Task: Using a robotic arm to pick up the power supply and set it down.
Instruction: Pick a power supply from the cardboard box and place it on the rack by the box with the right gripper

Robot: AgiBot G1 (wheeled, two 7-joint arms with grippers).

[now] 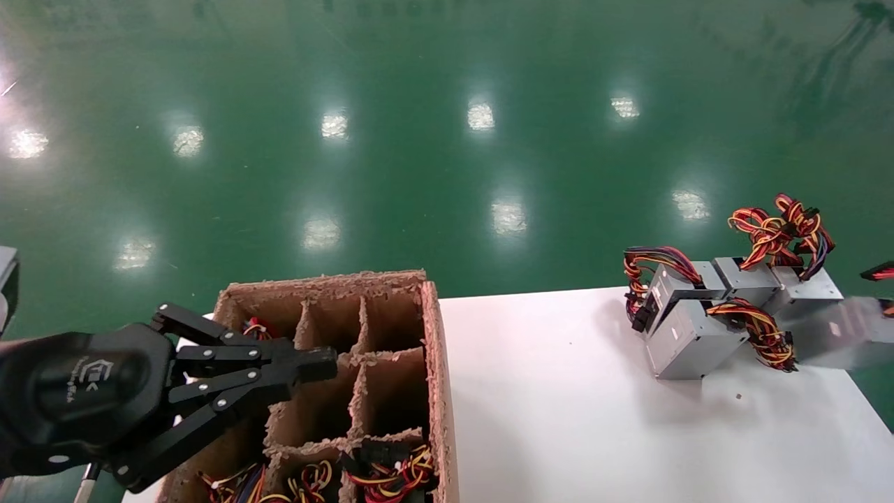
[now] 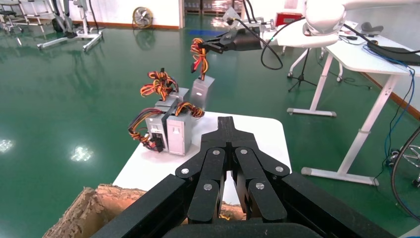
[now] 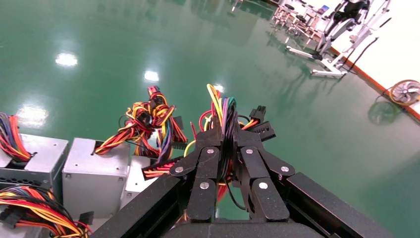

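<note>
Next, my right gripper sets the power supply down and lets go of it on the white table (image 1: 802,352), in the spot between the nearest standing unit and the edge of the table. The power supply still hangs tilted above the table.
The robotic arm (image 2: 322,20), glossy white, reaches in over the far side of the table. Its black claw, my right gripper (image 2: 210,44) (image 3: 225,136), is shut on the wire bundle (image 3: 225,109) of the power supply (image 2: 201,92). The silver-grey box hangs tilted below the claw, above the table's far corner and just beside the standing units. In the head view it is a blurred grey shape (image 1: 845,335) at the right edge. My left gripper (image 1: 321,365) (image 2: 227,124) is shut and empty over the cardboard box.
Several other power supplies (image 1: 688,339) (image 2: 173,129) (image 3: 96,173) stand clustered at the far right of the white table (image 1: 559,405). A partitioned cardboard box (image 1: 433,363) at the left holds more wired units. Green floor lies beyond the table edge; other white desks (image 2: 366,54) stand farther off.
</note>
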